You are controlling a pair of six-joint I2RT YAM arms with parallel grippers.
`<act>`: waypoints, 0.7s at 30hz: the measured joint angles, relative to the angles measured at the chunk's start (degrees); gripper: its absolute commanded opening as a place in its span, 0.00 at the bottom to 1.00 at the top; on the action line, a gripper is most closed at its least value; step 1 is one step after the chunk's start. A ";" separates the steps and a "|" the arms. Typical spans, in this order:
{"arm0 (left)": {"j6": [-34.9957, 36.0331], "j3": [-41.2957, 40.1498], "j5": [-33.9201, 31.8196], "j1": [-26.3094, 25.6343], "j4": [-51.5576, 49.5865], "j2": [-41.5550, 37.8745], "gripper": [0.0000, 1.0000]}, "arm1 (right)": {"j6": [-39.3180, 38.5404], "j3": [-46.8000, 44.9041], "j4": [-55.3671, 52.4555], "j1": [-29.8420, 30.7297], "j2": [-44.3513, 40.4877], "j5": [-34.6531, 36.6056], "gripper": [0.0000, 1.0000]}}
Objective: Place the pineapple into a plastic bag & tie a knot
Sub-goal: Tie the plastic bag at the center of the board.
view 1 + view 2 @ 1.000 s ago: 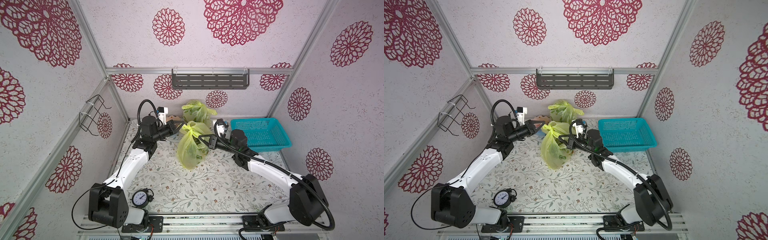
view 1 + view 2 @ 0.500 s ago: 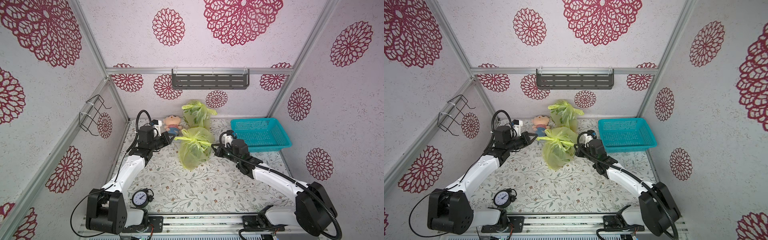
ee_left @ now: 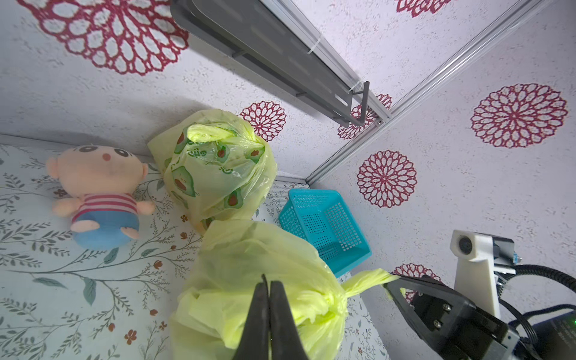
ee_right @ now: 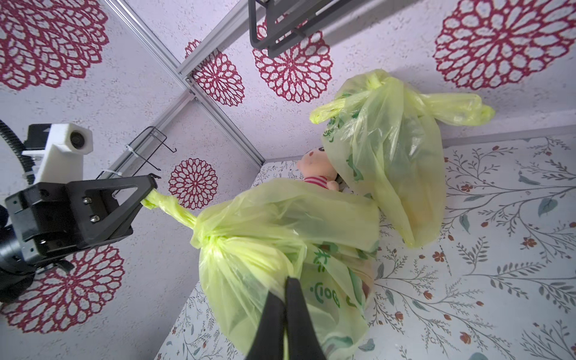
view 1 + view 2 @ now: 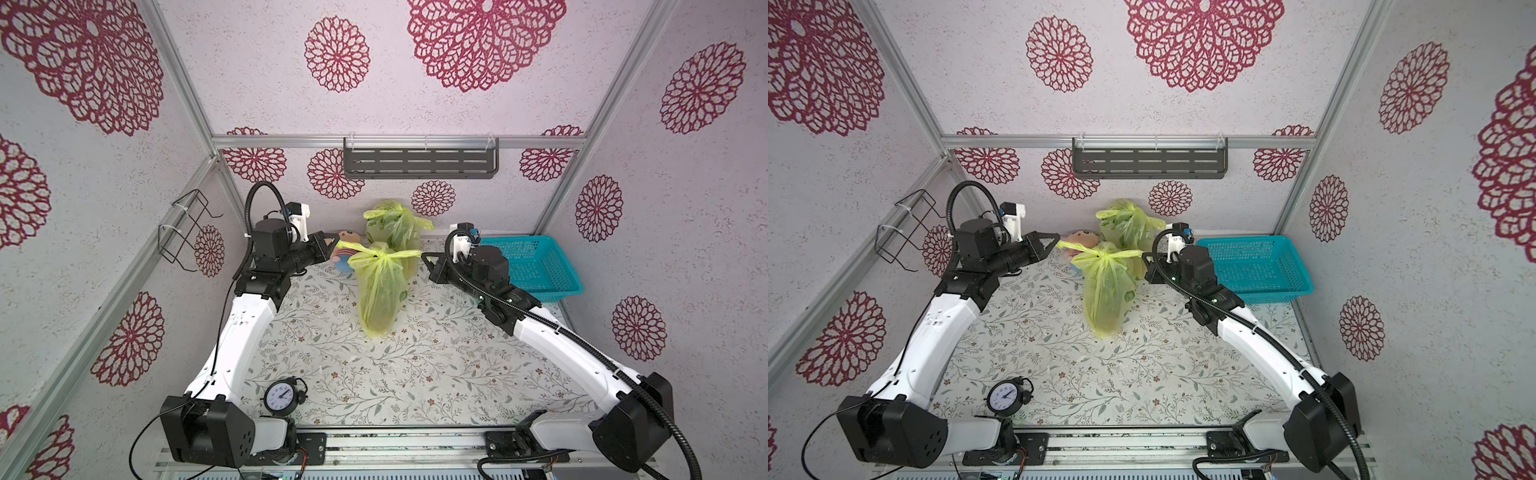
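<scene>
I will release the bag's ear, now beside the knot at mid-table, from my left gripper just in front of the plush doll (image 5: 349,282).
A yellow-green plastic bag (image 5: 378,291) (image 5: 1106,291) stands tall at mid-table, its neck tied in a knot (image 5: 384,257). One ear of the bag runs out to each side of the knot. My left gripper (image 5: 332,243) (image 5: 1057,239) is shut on the left ear (image 4: 168,205). My right gripper (image 5: 424,255) (image 5: 1144,257) is shut on the right ear (image 3: 367,277). In the wrist views each gripper (image 3: 268,280) (image 4: 288,280) has its jaws pressed together over bag plastic. The pineapple is hidden inside the bag. I cannot tell whether the bag's bottom rests on the table.
A second tied yellow-green bag (image 5: 395,226) leans on the back wall, with a plush doll (image 5: 347,249) beside it. A teal basket (image 5: 536,266) sits at the back right and an alarm clock (image 5: 282,397) at the front left. A wire rack (image 5: 187,232) hangs on the left wall.
Half a second ago both arms were lower and the bag sat squat with its ears spread. Both grippers have since risen, and the bag is now stretched long below the knot.
</scene>
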 measured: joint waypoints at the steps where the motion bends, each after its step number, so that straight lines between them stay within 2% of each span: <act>1: 0.07 -0.26 -0.02 0.04 -0.13 0.00 0.00 | 0.02 -0.13 -0.20 0.00 0.02 -0.07 0.00; 5: -0.09 -5.53 -1.05 0.07 -0.44 -0.98 0.00 | 0.24 -3.06 -0.37 0.00 0.31 -0.20 0.00; 11: -1.79 -18.08 -9.16 1.27 -1.01 -3.37 0.00 | 1.60 -9.79 0.13 -1.64 3.85 2.78 0.00; 15: -3.93 -25.07 -11.30 2.38 0.00 -5.40 0.00 | 2.78 -11.37 0.59 -1.81 7.61 3.78 0.00; 18: -4.61 -26.03 -11.30 3.28 0.61 -6.54 0.00 | 3.02 -10.84 0.57 -1.81 8.04 4.20 0.00; 21: -4.22 -23.21 -11.39 3.89 -0.24 -6.91 0.00 | 2.58 -7.39 -1.22 -1.81 8.02 5.53 0.00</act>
